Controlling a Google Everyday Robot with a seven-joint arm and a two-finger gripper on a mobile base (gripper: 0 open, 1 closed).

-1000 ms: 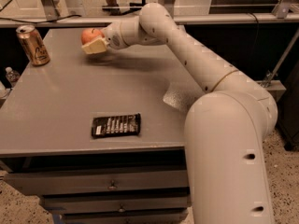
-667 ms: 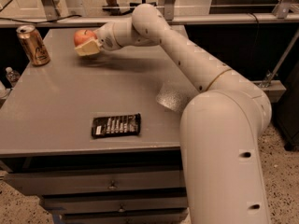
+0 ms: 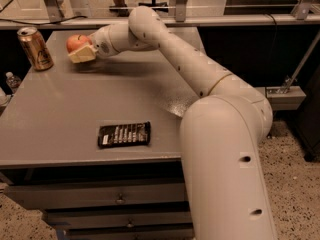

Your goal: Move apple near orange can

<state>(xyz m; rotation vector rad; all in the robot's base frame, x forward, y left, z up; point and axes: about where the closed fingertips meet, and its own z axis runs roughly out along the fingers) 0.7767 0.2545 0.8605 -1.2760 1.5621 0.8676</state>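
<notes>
I should let go of the apple, now a little above the table top, with my gripper on the grey table top, close beside the golden-orange can (image 3: pixel 64 57), on the side facing my arm.
The round red-orange apple (image 3: pixel 76 42) is held in my gripper (image 3: pixel 80 49), a little above the grey table top at its far left. The pale fingers (image 3: pixel 81 55) are shut around the apple's near side. The golden-orange can (image 3: pixel 35 48) with a silver top stands upright near the table's far left corner. The apple is a short way to the right of the can and does not touch it. My arm reaches across from the right.
A flat black snack wrapper (image 3: pixel 124 134) lies near the front edge of the grey table (image 3: pixel 60 109). Drawers sit below the table front. A clear bottle (image 3: pixel 13 80) stands off the table's left edge. A rail and metal posts run behind the table.
My gripper has carried the apple leftward along the far side of the table, closer to the can. The can and the wrapper have not moved.
</notes>
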